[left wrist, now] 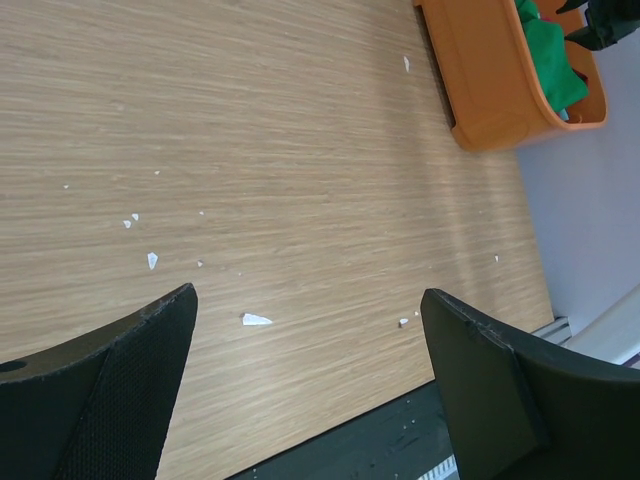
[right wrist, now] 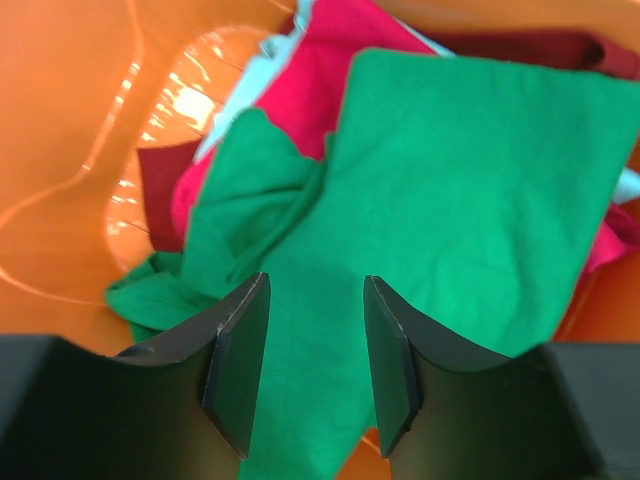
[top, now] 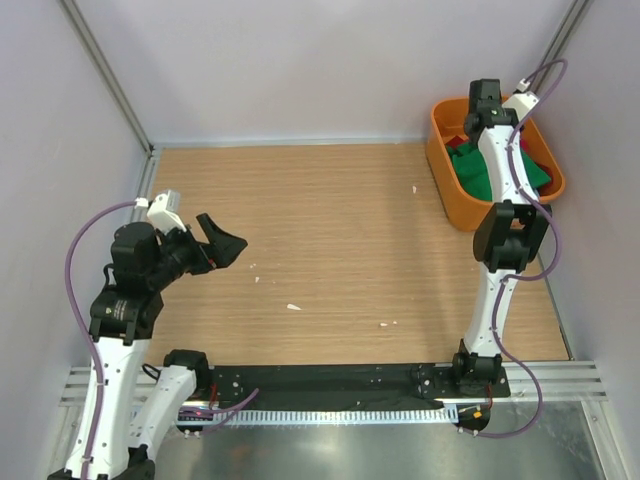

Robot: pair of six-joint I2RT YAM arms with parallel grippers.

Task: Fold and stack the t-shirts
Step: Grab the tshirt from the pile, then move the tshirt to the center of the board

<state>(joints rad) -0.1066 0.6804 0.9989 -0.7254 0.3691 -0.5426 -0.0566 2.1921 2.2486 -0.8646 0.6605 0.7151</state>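
Observation:
The green t-shirt will come over with my right gripper, and then its edge on the table (top: 267, 266) (left wrist: 165, 217), beside the small white scraps, will be gripped by my left gripper.
The t-shirts lie crumpled in the orange bin (top: 450, 190) at the table's far right. A bright green t-shirt (right wrist: 450, 180) is on top, over a crimson red one (right wrist: 330, 60), with a pale teal edge (right wrist: 255, 75) beside it. The green cloth also shows in the top view (top: 468, 168) and the left wrist view (left wrist: 550, 60). My right gripper (right wrist: 316, 285) is open, pointing down into the bin, just above the green t-shirt. It shows in the top view (top: 484, 118) over the bin. My left gripper (top: 228, 235) is open and empty above the table's left side (left wrist: 308, 295).
The orange bin (right wrist: 60, 130) has high walls around my right gripper and stands against the right wall (left wrist: 490, 90). Small white scraps (top: 293, 307) lie on the wooden table (top: 330, 230). A black strip (top: 330, 380) runs along the near edge between the arm bases.

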